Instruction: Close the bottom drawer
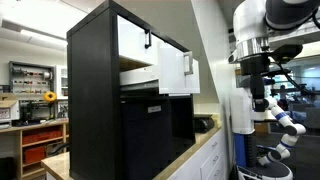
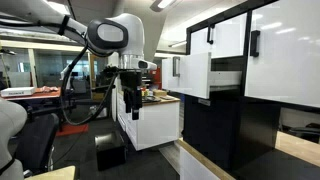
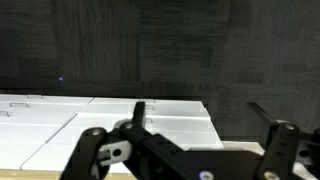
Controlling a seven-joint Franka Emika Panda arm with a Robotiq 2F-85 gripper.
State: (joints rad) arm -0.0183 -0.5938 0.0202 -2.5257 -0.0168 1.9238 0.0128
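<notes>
I need to next close on the silver-grey handle (image 1: pixel 188 64) on the bottom drawer's white front.
The bottom drawer (image 1: pixel 172 72) is pulled out of the tall black cabinet (image 1: pixel 95 90). Its white front carries a small silver-grey handle and its pale box sides show behind it. In one exterior view its front (image 2: pixel 193 75) juts right from the cabinet. The matching upper white front (image 1: pixel 133 35) sits flush above it. My gripper (image 2: pixel 131 100) hangs from the arm well away from the drawer, beside a white counter unit. It also shows in an exterior view (image 1: pixel 263 103). In the wrist view the gripper (image 3: pixel 200 115) is open and empty; the drawer is out of that view.
A white counter unit (image 2: pixel 155 120) stands right by the arm. A pale worktop (image 1: pixel 195 150) runs along the cabinet's foot. A black box (image 2: pixel 110 153) lies on the floor. Another white panel with a dark handle (image 2: pixel 285 55) is near the camera. Lab benches stand behind.
</notes>
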